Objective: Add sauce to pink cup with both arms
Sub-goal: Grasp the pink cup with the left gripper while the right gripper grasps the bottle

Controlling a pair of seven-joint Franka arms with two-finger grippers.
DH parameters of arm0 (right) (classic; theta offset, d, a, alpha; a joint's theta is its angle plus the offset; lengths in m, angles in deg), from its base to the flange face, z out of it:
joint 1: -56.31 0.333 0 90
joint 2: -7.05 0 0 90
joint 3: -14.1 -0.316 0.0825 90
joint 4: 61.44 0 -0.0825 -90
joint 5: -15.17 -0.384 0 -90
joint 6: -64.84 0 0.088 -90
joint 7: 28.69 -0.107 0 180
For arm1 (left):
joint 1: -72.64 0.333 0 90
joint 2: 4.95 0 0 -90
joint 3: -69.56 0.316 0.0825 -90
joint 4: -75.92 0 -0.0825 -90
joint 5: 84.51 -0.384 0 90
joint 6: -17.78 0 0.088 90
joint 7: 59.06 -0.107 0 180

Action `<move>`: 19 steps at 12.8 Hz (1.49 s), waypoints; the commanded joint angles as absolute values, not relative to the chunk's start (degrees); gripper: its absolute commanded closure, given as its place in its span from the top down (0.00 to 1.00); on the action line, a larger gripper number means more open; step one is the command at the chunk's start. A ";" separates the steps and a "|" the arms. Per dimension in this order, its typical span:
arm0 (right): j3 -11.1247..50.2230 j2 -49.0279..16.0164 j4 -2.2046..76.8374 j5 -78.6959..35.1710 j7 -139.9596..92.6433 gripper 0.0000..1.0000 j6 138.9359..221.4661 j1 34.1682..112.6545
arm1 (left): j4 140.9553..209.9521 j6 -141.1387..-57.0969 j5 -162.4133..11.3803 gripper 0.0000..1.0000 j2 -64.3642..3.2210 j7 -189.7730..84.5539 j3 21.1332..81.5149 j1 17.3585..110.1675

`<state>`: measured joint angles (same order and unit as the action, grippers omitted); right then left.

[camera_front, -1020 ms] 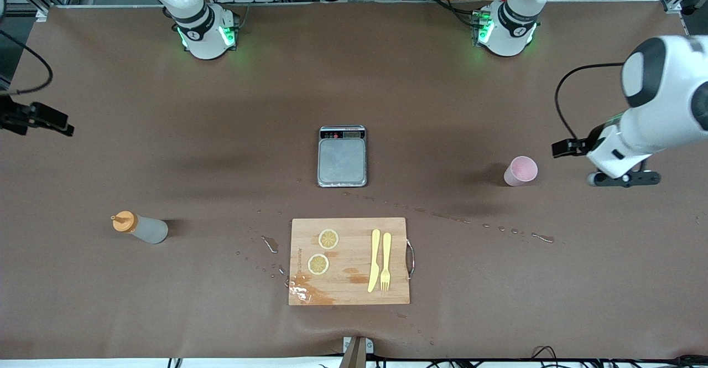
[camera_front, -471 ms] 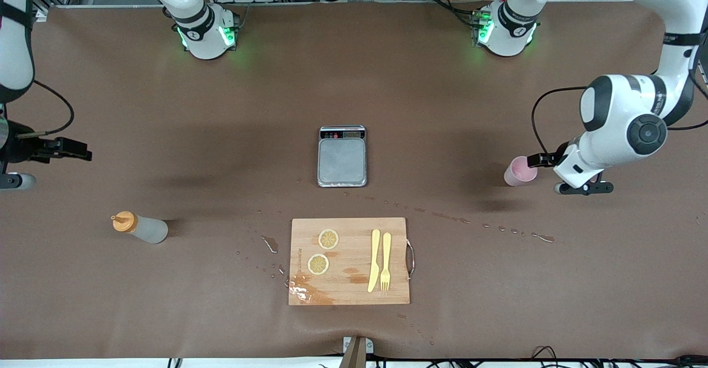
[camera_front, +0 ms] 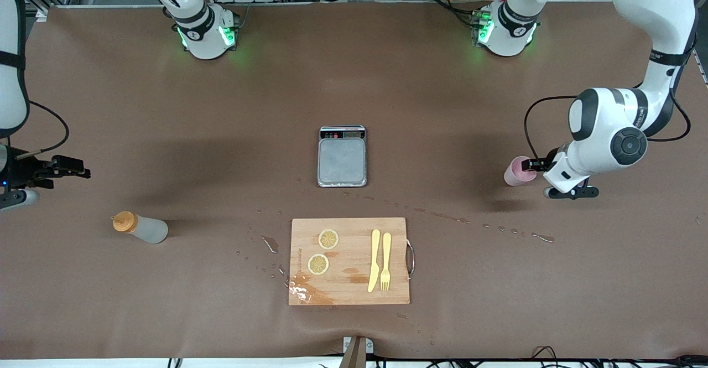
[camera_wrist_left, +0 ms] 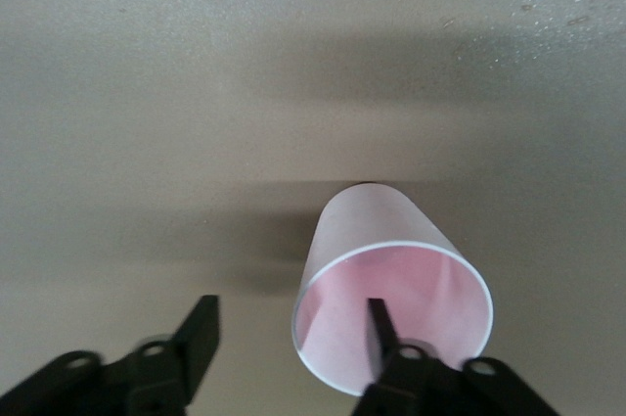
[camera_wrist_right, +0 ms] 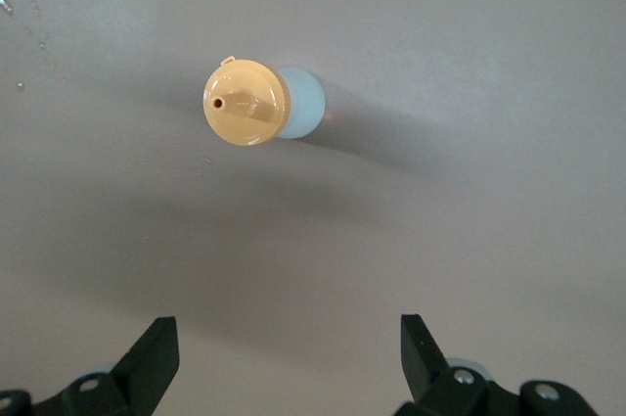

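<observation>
The robot's right gripper should close on the whitish body (camera_front: pixel 144 227) (camera_wrist_right: pixel 297 104) of the sauce bottle, just under the bottle's orange cap.
The pink cup (camera_front: pixel 518 171) stands toward the left arm's end of the table. My left gripper (camera_front: pixel 532 164) is open at its rim. In the left wrist view the cup (camera_wrist_left: pixel 386 240) shows its open mouth, with one finger (camera_wrist_left: pixel 380 323) inside it and the other (camera_wrist_left: pixel 201 333) outside, over bare table. The sauce bottle (camera_front: pixel 142 227), whitish with an orange cap, stands toward the right arm's end. My right gripper (camera_front: pixel 77 170) is open and empty above the table, apart from the bottle. The right wrist view shows the bottle's cap (camera_wrist_right: pixel 246 103) ahead of the open gripper (camera_wrist_right: pixel 286 338).
A grey scale (camera_front: pixel 342 157) sits mid-table. A wooden cutting board (camera_front: pixel 354 229) lies nearer the front camera, with two lemon slices (camera_front: pixel 328 239) and a yellow knife and fork (camera_front: pixel 375 260) on it. Liquid drops (camera_front: pixel 498 227) trail across the table between board and cup.
The left arm swung in and brought its open gripper up to the cup's rim. The right gripper came lower and a little toward the bottle. Cup and bottle have not moved.
</observation>
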<state>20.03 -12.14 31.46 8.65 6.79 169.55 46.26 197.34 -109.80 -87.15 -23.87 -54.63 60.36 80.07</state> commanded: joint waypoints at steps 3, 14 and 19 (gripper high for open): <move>19.37 -18.16 30.49 -1.94 28.99 1.00 171.98 41.82 | 197.30 -110.71 -88.02 0.00 -24.20 -53.08 60.07 80.20; 19.37 -28.20 30.75 -23.57 78.51 1.00 180.68 36.98 | 186.41 -99.73 -87.58 0.00 -21.82 -34.43 43.93 78.97; 19.37 -33.12 30.93 -36.14 92.67 1.00 180.77 37.06 | 177.29 -99.38 -88.29 0.00 -28.57 -6.29 41.26 61.51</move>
<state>20.10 -31.57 31.53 -32.51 88.16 181.02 38.00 184.03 -100.85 -87.15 -23.46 -13.86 40.74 66.48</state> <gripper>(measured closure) 0.000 0.974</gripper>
